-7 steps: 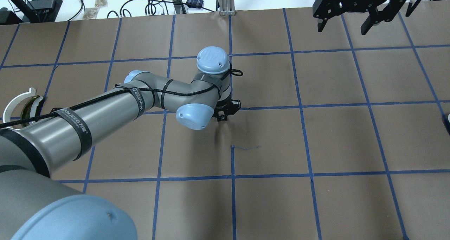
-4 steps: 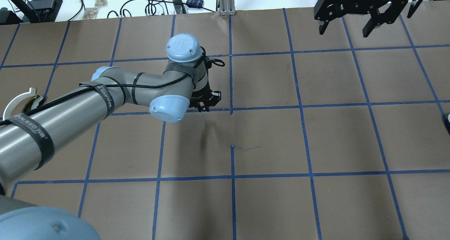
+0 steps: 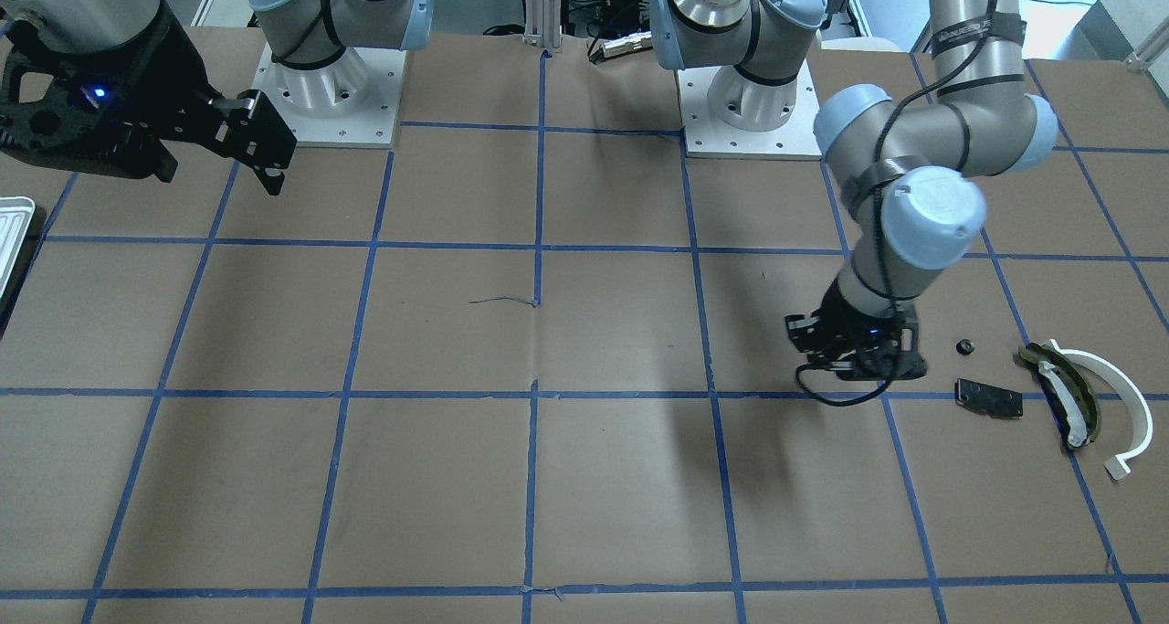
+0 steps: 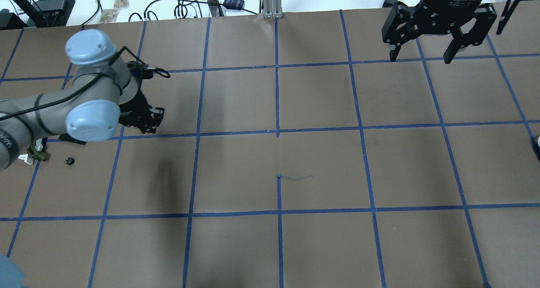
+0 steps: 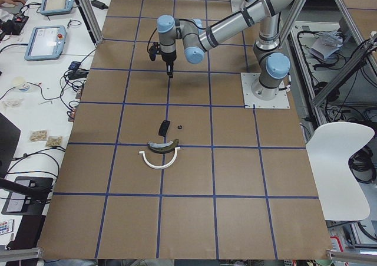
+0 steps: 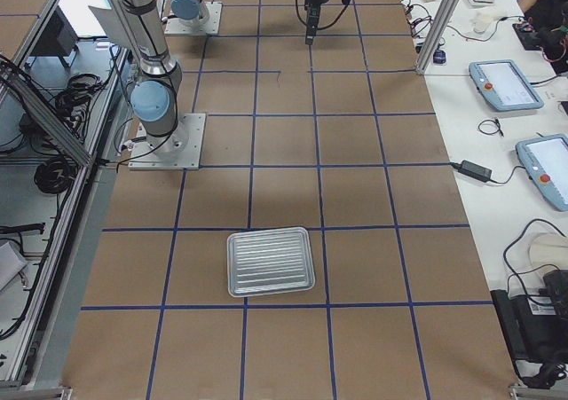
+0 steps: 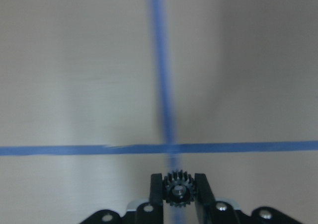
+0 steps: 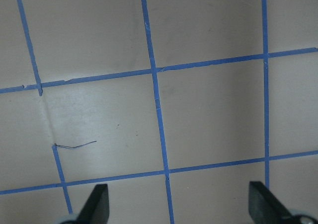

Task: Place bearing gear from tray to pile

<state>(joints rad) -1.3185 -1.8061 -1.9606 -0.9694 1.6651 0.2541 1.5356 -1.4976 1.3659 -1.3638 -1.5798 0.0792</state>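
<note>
Next, my left gripper lets go of the bearing gear close beside the small black part [image 3: 946, 345], away from the white plastic arc.
My left gripper [image 7: 178, 184] is shut on a small black toothed bearing gear [image 7: 177, 194] and holds it above the brown paper. In the front view this gripper [image 3: 858, 365] hangs just left of the pile: a flat black plate [image 3: 988, 397], a dark olive curved piece with white padding [image 3: 1065, 394], a white plastic arc [image 3: 1116, 396] and a small black part [image 3: 963, 345]. In the overhead view the left gripper [image 4: 147, 122] is at the left. The silvery tray [image 6: 270, 261] lies far off at the other end and looks bare. My right gripper [image 4: 419, 58] is open and empty, held high.
The table is covered in brown paper with a blue tape grid. The tray's rim [image 3: 13, 227] shows at the front view's left edge. The arm bases [image 3: 324, 94] stand at the robot's side. Cables and pendants lie past the far edge [image 4: 185, 5].
My left arm has swung from the table's middle to the left, toward the pile, with the gear in its jaws. My right gripper has drifted slightly.
</note>
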